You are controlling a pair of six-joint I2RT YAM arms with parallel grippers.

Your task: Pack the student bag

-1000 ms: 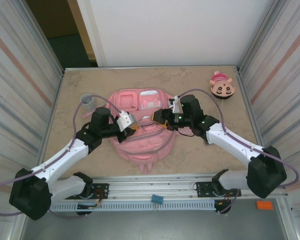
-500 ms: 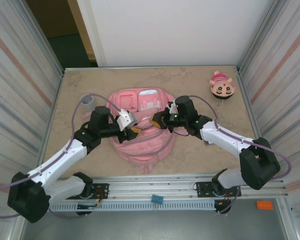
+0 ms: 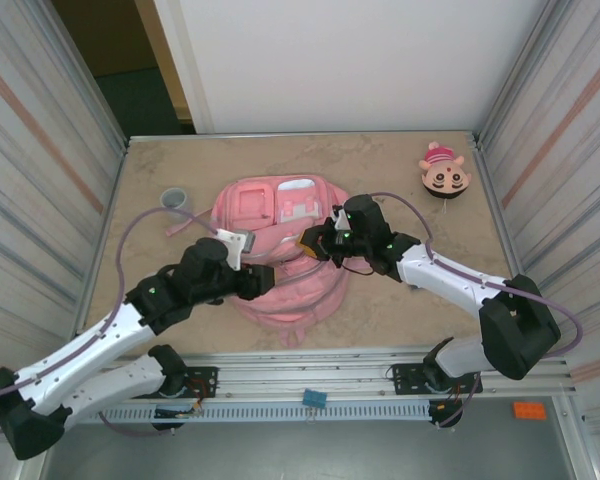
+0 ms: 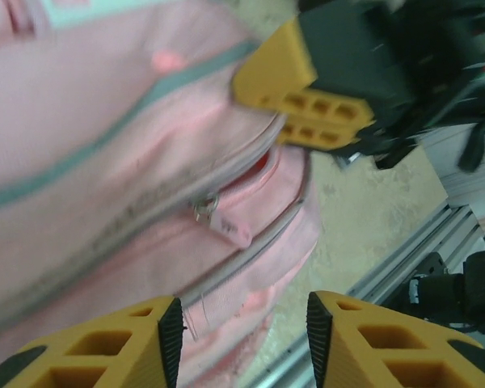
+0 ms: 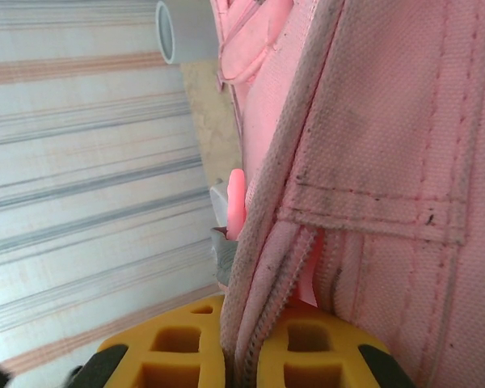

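The zipper pull hangs ahead of the left gripper's empty fingers, so next the left gripper closes on the zipper pull's pink tab [image 4: 230, 229] while the right gripper pinches the bag's seam.
The pink student bag [image 3: 280, 250] lies flat in the middle of the table. My right gripper [image 3: 308, 243] is at the bag's middle, shut on the fabric edge beside its zipper [image 5: 263, 323]. In the right wrist view the yellow fingers [image 5: 178, 356] pinch that seam. My left gripper [image 3: 268, 282] hovers over the bag's near left part, open with nothing between its pads [image 4: 171, 331]. In the left wrist view the bag [image 4: 105, 162] shows a zipper pull [image 4: 218, 220] and a slightly parted zip below the right gripper's yellow fingers [image 4: 307, 97].
A grey cup [image 3: 174, 200] stands on the table left of the bag, and it is also in the right wrist view [image 5: 182, 32]. A round pink-and-tan plush [image 3: 444, 175] lies at the back right corner. Striped walls close both sides; a metal rail [image 3: 310, 375] runs along the near edge.
My left gripper let go, opened and drew back toward the near left. My right gripper shut on the bag's zipper edge and shifted slightly left.
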